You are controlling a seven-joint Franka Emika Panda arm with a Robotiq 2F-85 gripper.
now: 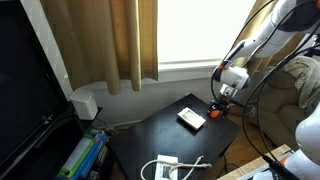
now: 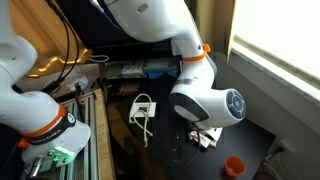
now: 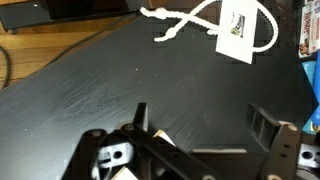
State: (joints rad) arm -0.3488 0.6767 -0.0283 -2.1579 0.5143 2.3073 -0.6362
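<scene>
Next, my gripper will go to the white and tan box's short edge (image 1: 203, 122) facing my arm and close there.
My gripper (image 3: 202, 124) is open and empty, its two dark fingers spread wide above the black table (image 3: 90, 80). In an exterior view the gripper (image 1: 221, 100) hangs to one side of a small orange object (image 1: 215, 116) near the table's edge. A small white and tan box (image 1: 191, 118) lies beside it. In an exterior view the box (image 2: 208, 138) sits below the arm's wrist, with the orange object (image 2: 234, 165) nearer the table corner. A pale corner of the box (image 3: 162, 140) shows low in the wrist view, partly hidden by the gripper body.
A white rope with a white printed sheet (image 3: 236, 28) lies at the far end of the table and shows in both exterior views (image 1: 170, 167) (image 2: 143, 110). Curtains (image 1: 110, 40) and a window stand behind the table. A shelf with books (image 1: 80, 158) stands beside it.
</scene>
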